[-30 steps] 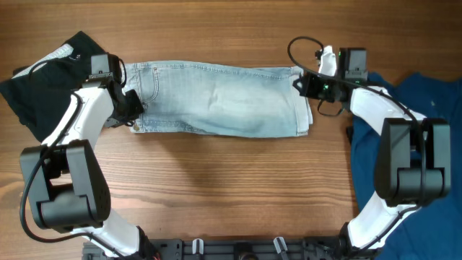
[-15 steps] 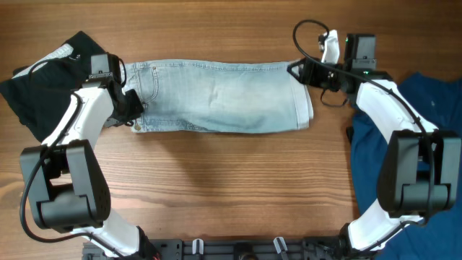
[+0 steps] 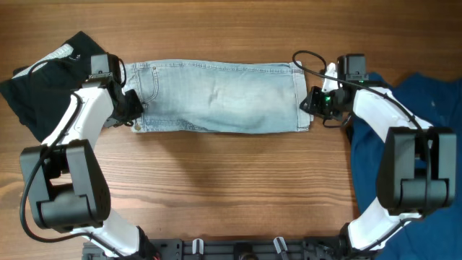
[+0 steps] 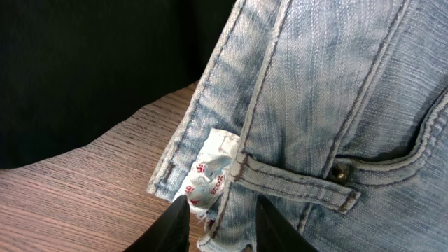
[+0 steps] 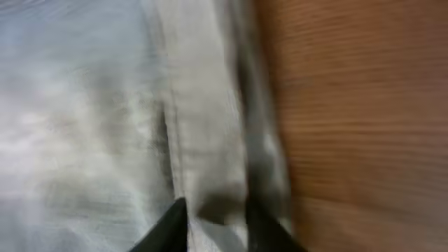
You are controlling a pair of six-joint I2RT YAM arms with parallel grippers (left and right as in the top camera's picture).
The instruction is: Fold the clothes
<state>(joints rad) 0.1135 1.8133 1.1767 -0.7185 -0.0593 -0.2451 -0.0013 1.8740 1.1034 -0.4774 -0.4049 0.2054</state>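
Note:
The hem slants, far corner drawn in, while my right gripper is part open over its middle; I will close on it there first, then open and take the hem's far corner (image 3: 298,66) next.
The pale blue denim shorts (image 3: 216,97) lie flat across the table, waistband to the left and cuffed hems to the right. My left gripper (image 3: 134,108) is part open at the waistband's lower corner; in the left wrist view (image 4: 220,227) its fingers straddle the denim (image 4: 329,91) by a white label. My right gripper (image 3: 312,101) is at the hem edge; the blurred right wrist view (image 5: 213,224) shows its fingers part open over the cuff (image 5: 203,140). The black garment (image 3: 50,79) lies at the far left and the royal-blue top (image 3: 433,130) at the far right.
The wooden table (image 3: 231,188) shows bare wood in front of the shorts. The black garment (image 4: 91,63) lies right beside the waistband. The arms' base rail runs along the front edge (image 3: 238,249).
My right gripper swung back to the hem's far corner, then forward to its middle, and the hem now lies nearly straight. The left arm has not moved.

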